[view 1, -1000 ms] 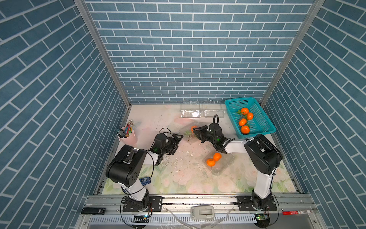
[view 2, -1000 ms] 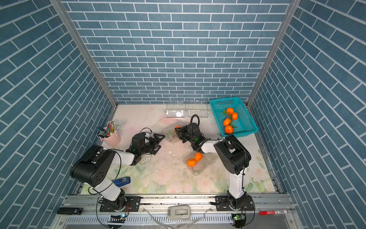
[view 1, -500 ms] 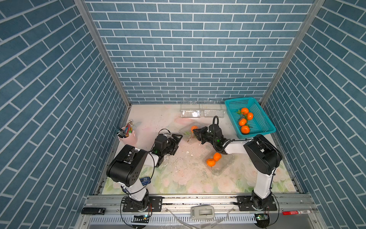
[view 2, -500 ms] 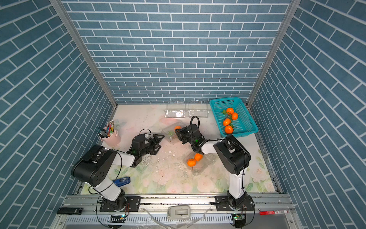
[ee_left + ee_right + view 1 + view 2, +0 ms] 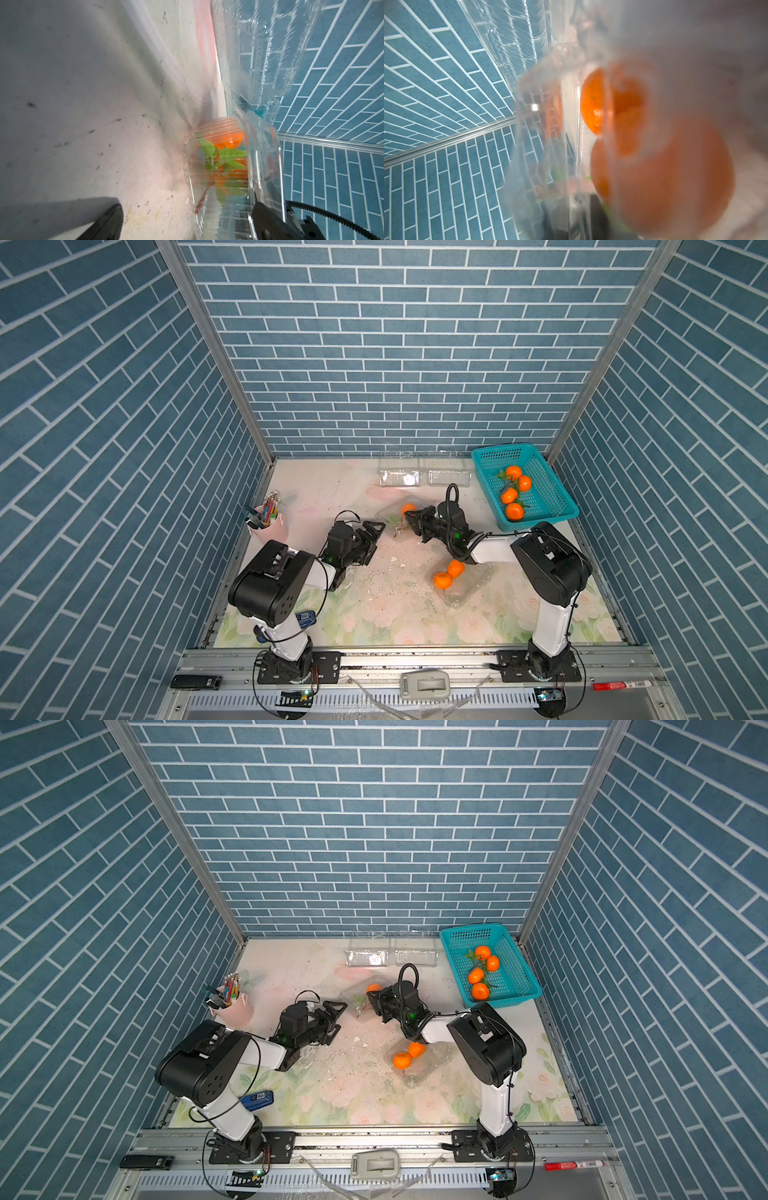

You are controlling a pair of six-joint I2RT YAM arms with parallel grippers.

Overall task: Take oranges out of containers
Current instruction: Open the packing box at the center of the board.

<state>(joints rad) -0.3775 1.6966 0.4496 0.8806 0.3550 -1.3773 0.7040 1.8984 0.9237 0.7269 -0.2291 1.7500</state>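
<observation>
The container's lid is hanging low over the oranges, so next I open my right gripper, take the lid's edge (image 5: 522,132) and swing the lid back before I reach in.
A clear container (image 5: 388,516) lies mid-table with an orange (image 5: 408,509) and green leaves inside. My right gripper (image 5: 409,519) is shut on its thin plastic edge. In the right wrist view two oranges (image 5: 593,104) show blurred behind the plastic wall. My left gripper (image 5: 376,541) stands open just short of that container's other end, and the leafy pair (image 5: 226,153) shows through the container wall (image 5: 209,216) in the left wrist view. Another pair of oranges (image 5: 449,574) sits in a second container (image 5: 467,591) under my right forearm.
Two clear containers (image 5: 399,477) (image 5: 449,477) with nothing showing inside lie by the back wall. A teal basket (image 5: 557,510) at the back right holds several oranges (image 5: 514,497). A pink pencil cup (image 5: 270,526) stands at the left wall. White crumbs dot the mat.
</observation>
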